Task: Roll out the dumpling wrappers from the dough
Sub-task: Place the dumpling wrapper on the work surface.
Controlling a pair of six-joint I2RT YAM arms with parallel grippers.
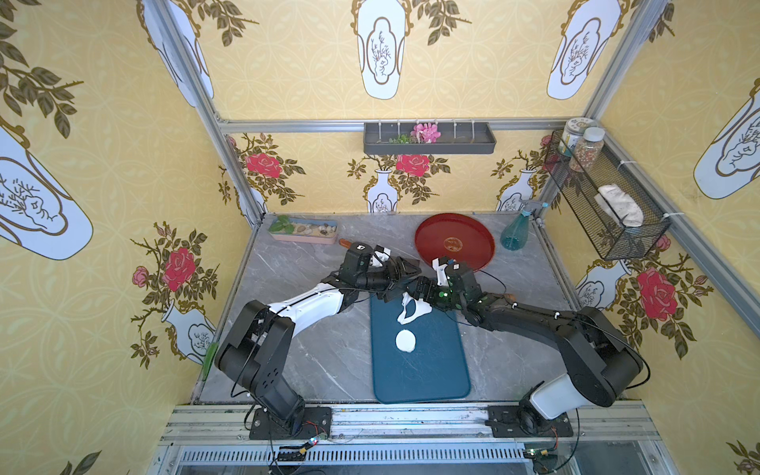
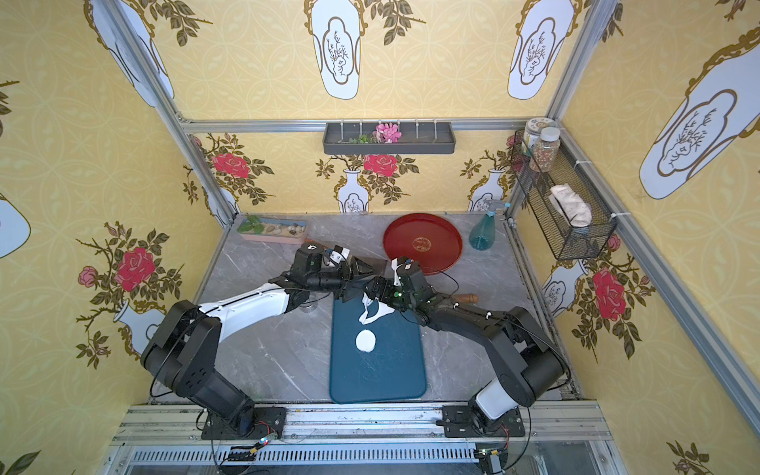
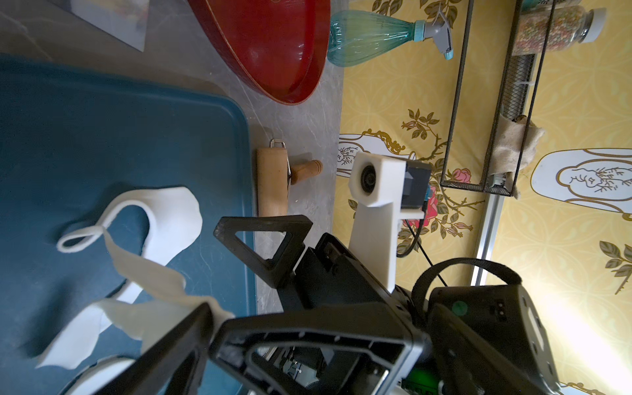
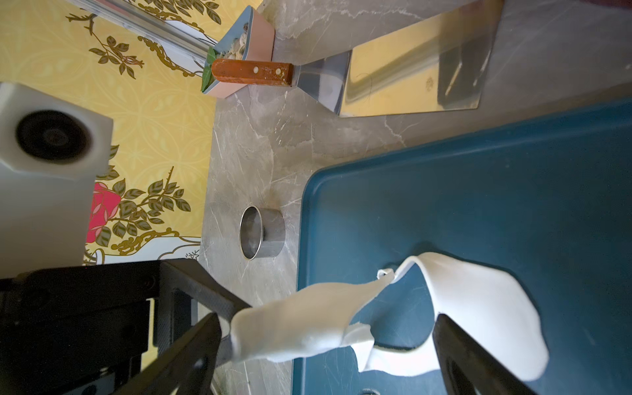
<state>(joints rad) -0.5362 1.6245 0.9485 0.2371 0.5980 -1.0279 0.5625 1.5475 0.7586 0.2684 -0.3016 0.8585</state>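
Note:
Next, I close my left gripper on the metal scraper's brown handle (image 1: 346, 244), near the pebble dish.
One round white dumpling wrapper (image 1: 406, 341) (image 2: 365, 341) lies flat mid-way along the blue cutting board (image 1: 423, 370) (image 2: 378, 378). At the board's far end a ragged dough scrap (image 1: 411, 310) (image 2: 372, 310) is partly lifted. One end of the scrap (image 3: 160, 287) (image 4: 301, 321) clings where a left finger (image 3: 171, 345) meets a right finger (image 4: 191, 352); the rest trails onto the board. My left gripper (image 1: 411, 273) (image 2: 376, 267) and right gripper (image 1: 415, 288) (image 2: 370, 294) (image 4: 328, 318) stand tip to tip above the scrap, both open, neither clamped on it.
A steel ring cup (image 4: 261, 232) stands on the marble left of the board. The wooden roller (image 3: 272, 184) (image 2: 464, 298) lies right of the board. Behind the board are a metal scraper (image 4: 410, 68), a red tray (image 1: 454, 242), a spray bottle (image 1: 514, 232) and a pebble dish (image 1: 302, 230).

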